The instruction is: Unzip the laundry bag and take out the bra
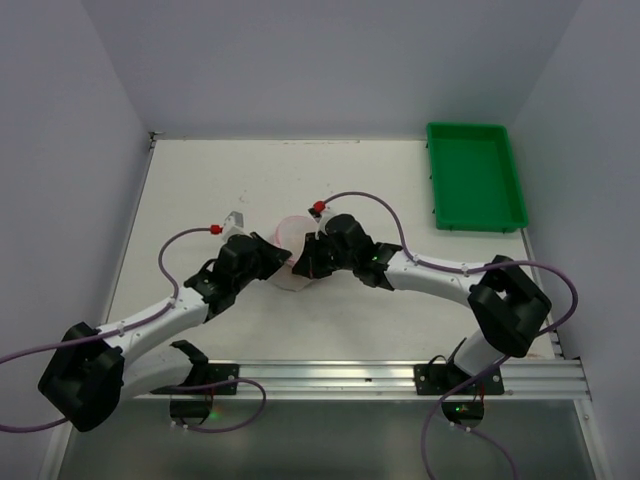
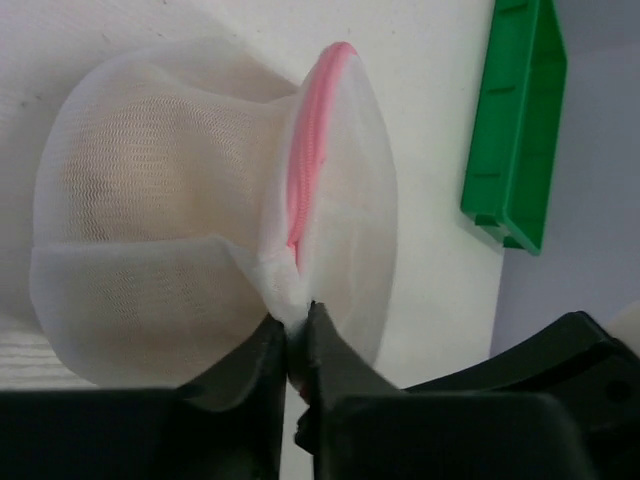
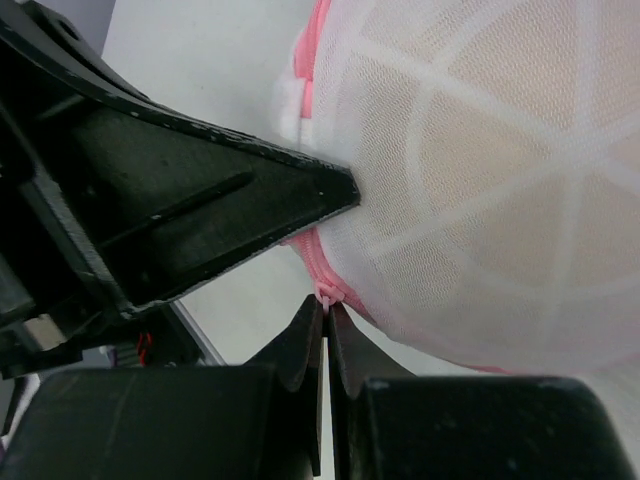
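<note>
My left gripper should open from the bunched mesh it pinches beside the pink zip and take the pink zip itself (image 2: 303, 190) before my right gripper pulls the zip pull.
The laundry bag (image 1: 291, 248), a round white mesh drum with a pink zip (image 2: 305, 170), lies mid-table between both arms. My left gripper (image 2: 297, 315) is shut on a pinched fold of its mesh beside the zip's end. My right gripper (image 3: 327, 305) is shut on the small pink zip pull (image 3: 325, 293) at the bag's lower edge. In the top view the left gripper (image 1: 281, 262) and right gripper (image 1: 309, 262) meet at the bag from either side. The bra shows only as a beige-tan shape (image 3: 480, 130) through the mesh, inside the bag.
A green tray (image 1: 473, 175) stands at the back right of the table, its side also visible in the left wrist view (image 2: 515, 130). The left gripper's black finger (image 3: 200, 200) crosses close in front of the right wrist camera.
</note>
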### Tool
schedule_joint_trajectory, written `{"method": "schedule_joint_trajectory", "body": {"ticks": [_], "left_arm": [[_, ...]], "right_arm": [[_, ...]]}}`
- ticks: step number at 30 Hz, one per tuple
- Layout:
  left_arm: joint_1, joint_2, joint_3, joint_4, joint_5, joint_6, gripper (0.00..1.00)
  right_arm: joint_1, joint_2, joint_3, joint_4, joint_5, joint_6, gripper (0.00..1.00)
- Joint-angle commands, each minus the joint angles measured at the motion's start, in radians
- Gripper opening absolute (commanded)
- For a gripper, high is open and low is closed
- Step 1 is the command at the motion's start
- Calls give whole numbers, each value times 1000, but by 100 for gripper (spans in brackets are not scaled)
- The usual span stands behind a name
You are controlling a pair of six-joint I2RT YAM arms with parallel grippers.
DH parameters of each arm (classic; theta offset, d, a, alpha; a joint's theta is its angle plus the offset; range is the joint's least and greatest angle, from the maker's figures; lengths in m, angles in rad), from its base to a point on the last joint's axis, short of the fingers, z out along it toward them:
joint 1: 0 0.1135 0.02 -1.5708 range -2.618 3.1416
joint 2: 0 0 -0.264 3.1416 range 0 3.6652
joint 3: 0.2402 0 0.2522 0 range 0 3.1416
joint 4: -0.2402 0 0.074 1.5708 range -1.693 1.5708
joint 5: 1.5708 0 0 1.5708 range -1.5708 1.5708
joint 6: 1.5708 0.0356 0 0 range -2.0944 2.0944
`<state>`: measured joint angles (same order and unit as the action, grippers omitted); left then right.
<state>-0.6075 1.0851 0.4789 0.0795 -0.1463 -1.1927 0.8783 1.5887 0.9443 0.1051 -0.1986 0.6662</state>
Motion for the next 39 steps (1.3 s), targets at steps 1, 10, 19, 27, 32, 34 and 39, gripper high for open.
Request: {"method": "schedule_joint_trajectory", "body": {"ticks": [1,10,19,27,32,34,39], "left_arm": [[2,-10,46,49,-38,21,0],[155,-18,81,22,138,254,0],[175,170,286,-9,312,381,55],[175,14,195,-181,119,260,96],[166,-142,44,-123,142,151,78],[137,-125,20,-98,182,110,69],[25,-51,65,-32,153,113,59]], "right_arm": [[2,-54,-2,-41,59,-46,0],[-231,-216,-214,-36,-94,-115,0],[-127,-191,-96,-38,-165,-123,0],[-4,-59,-1,113,-91,7,0],[5,-6,28,154,-84,3,0],[10,14,48,143,-85,1,0],[16,33,39,142,-81,6,0]]}}
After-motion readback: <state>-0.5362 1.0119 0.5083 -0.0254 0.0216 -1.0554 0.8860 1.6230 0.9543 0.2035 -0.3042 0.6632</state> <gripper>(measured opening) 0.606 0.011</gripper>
